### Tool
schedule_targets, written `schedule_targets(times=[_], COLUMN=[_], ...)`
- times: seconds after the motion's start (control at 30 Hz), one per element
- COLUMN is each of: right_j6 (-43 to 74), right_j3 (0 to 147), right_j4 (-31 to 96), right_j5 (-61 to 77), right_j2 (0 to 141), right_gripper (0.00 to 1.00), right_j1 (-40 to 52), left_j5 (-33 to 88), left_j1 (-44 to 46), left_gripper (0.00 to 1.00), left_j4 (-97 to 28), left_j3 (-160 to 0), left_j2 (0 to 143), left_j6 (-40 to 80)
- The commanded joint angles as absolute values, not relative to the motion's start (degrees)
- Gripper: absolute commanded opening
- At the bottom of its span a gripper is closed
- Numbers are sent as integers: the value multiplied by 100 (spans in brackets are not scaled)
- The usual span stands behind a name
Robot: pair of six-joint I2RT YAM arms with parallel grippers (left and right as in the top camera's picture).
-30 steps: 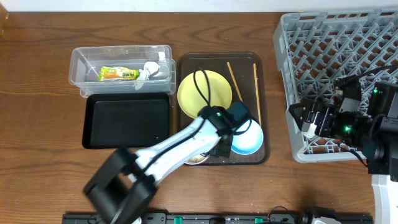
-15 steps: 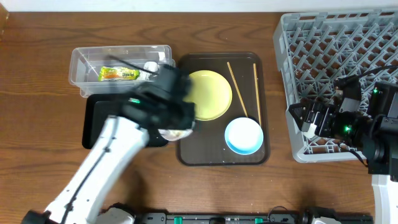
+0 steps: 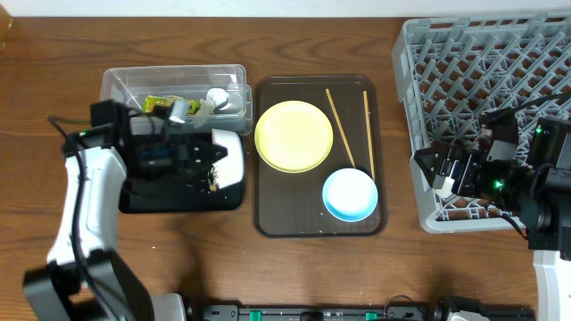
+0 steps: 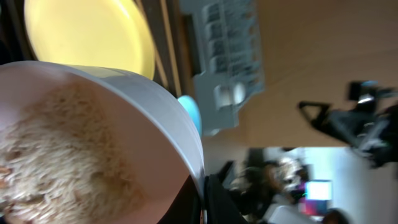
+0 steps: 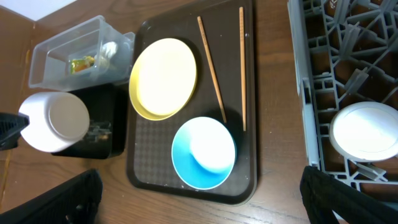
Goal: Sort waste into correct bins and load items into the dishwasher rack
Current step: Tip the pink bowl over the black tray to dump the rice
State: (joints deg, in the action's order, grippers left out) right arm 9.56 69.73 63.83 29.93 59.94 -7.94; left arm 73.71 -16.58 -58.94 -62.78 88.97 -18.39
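The small white bowl will come to rest on the brown serving tray (image 3: 285,201) beside the light blue bowl, and there I need to let it go from my left gripper.
My left gripper (image 3: 211,161) is shut on the rim of the small white bowl (image 3: 229,159) and holds it tipped on its side over the black tray (image 3: 169,192). In the left wrist view the bowl (image 4: 163,118) holds rice-like grains (image 4: 56,143), with my jaws (image 4: 205,199) on its rim. A few grains (image 3: 214,185) lie on the tray. The clear tub (image 3: 116,89) holds the snack wrapper (image 3: 159,102) and white scrap (image 3: 215,98). The yellow plate (image 3: 293,135), light blue bowl (image 3: 350,194) and two chopsticks (image 3: 336,116) lie on the brown serving tray (image 3: 268,214). My right gripper (image 3: 446,174) is open and empty at the grey rack's (image 3: 486,80) front left corner.
The right wrist view shows the plate (image 5: 163,78), blue bowl (image 5: 204,152), chopsticks (image 5: 211,68), the white bowl's underside (image 5: 55,121) and the rack (image 5: 348,56), with a round white shape (image 5: 362,130) in one rack cell. My right gripper's fingers (image 5: 199,205) stand wide apart.
My left arm swung left from the serving tray, carrying the white bowl, and now holds it tipped over the black tray. The right arm has not moved.
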Motion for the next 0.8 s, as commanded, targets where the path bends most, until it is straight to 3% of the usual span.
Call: schedule_targets(times=[0.0, 0.23, 0.77], right_j6=[871, 869, 871], right_j3=[7026, 7026, 7026], right_j4=[6390, 6396, 6425], right_j5=[2978, 2978, 2980], right_j2=[5990, 5990, 5990], right_gripper=[99, 99, 99], right_j1=[-716, -716, -716], left_j5=[8624, 9015, 8405], left_j1=[-1986, -2309, -2362], left_gripper=[6, 6, 6], left_j4=[-5881, -5909, -5701], left_j3=[-6156, -6130, -5981], left_j2=[9282, 9810, 9959], left_j6=[-2659, -2637, -2622])
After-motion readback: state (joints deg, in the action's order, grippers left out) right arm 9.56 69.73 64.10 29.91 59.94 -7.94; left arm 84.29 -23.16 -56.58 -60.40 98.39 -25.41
